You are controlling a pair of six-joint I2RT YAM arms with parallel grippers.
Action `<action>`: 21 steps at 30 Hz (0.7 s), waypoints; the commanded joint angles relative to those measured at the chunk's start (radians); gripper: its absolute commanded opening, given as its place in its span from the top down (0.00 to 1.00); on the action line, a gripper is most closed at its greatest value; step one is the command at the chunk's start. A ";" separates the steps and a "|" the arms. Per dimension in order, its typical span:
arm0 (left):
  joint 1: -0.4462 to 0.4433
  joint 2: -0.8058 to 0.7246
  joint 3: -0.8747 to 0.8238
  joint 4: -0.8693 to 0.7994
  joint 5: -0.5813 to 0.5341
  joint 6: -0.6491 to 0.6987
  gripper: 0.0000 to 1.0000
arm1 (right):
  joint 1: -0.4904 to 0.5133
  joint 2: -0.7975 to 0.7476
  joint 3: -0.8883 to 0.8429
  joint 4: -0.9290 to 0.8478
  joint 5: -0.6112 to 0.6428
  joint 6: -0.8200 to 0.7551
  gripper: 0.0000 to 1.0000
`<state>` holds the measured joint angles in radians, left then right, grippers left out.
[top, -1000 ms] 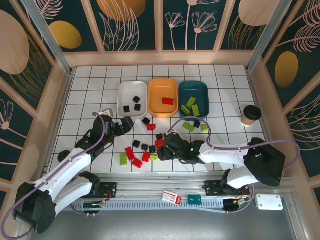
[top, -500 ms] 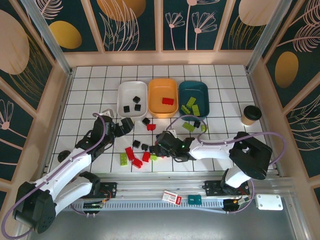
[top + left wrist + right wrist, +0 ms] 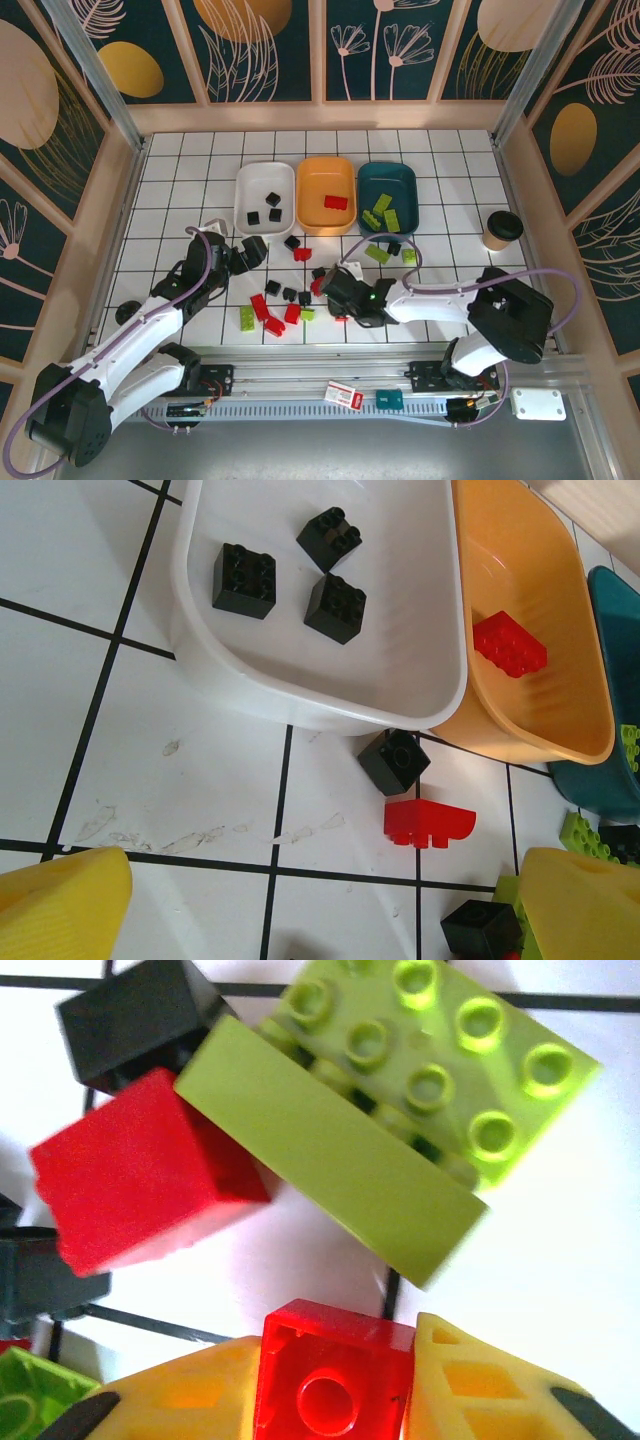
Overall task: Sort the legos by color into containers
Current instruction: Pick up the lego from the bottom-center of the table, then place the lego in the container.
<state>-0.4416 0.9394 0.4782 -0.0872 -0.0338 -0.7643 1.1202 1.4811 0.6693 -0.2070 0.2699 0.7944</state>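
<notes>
Next, my right gripper lets go of the red lego in the orange container, between its red brick and the container's near rim (image 3: 318,219).
My right gripper (image 3: 335,1385) is shut on a small red lego (image 3: 335,1370), low over the loose pile, with a lime-green brick (image 3: 330,1145), another red one (image 3: 140,1185) and a black one (image 3: 135,1020) just beyond it. From above, that gripper (image 3: 335,290) sits at the pile's right side. My left gripper (image 3: 250,250) hangs open and empty near the white container (image 3: 250,180). That white container (image 3: 300,695) holds three black cubes (image 3: 244,580). The orange container (image 3: 325,175) holds a red brick (image 3: 510,645). The teal container (image 3: 385,178) holds green ones.
More loose red, green and black bricks (image 3: 272,305) lie on the white tiles in front of the containers. A black cube (image 3: 395,760) and a red brick (image 3: 428,822) rest just before the white tray. A black-lidded paper cup (image 3: 502,230) stands at the right.
My right jaws have closed onto the red lego after the arm reached left into the pile and drew back a little. The left arm has stayed still.
</notes>
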 commanded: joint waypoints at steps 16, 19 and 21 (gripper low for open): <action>-0.004 -0.008 0.013 -0.037 -0.010 -0.005 0.01 | -0.216 -0.220 0.167 0.012 0.028 -0.314 0.82; -0.004 -0.012 0.012 -0.051 -0.002 -0.012 0.01 | -0.306 -0.103 0.252 0.105 -0.007 -0.384 0.82; -0.004 -0.017 0.011 -0.064 0.001 -0.013 0.01 | -0.357 -0.014 0.311 0.159 -0.042 -0.413 0.81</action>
<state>-0.4416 0.9394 0.4786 -0.1131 -0.0341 -0.7647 0.8127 1.3743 0.9218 -0.1585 0.2733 0.4808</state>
